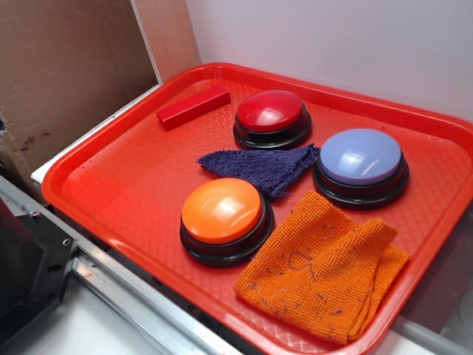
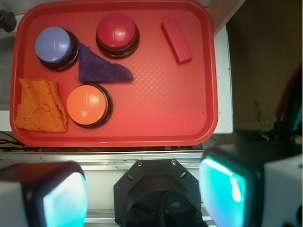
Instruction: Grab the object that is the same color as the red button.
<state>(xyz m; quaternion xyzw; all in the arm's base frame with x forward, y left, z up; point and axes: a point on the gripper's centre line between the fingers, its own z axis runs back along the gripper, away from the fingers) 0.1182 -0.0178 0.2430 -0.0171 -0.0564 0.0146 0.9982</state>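
Note:
Next, my gripper needs to go to the red block's end (image 1: pixel 169 116) (image 2: pixel 182 56) nearest the metal rail and close there, farther from the red button.
A small glossy red block (image 1: pixel 193 107) lies on the red tray (image 1: pixel 126 185) at its far left corner; in the wrist view the red block (image 2: pixel 176 41) sits at the tray's upper right. The red dome button (image 1: pixel 271 117) on a black base stands just right of the block and shows in the wrist view (image 2: pixel 117 34) too. My gripper (image 2: pixel 144 191) is open and empty, high above the robot's base, well short of the tray (image 2: pixel 161 109). Its teal pads (image 2: pixel 222 189) frame the black base. The gripper does not show in the exterior view.
On the tray also stand an orange button (image 1: pixel 224 218) and a lavender-blue button (image 1: pixel 361 166), with a purple cloth (image 1: pixel 262 166) between them and an orange cloth (image 1: pixel 325 270) at the front right. A cardboard box (image 1: pixel 66 66) stands left. A metal rail (image 1: pixel 133 292) runs along the tray's front.

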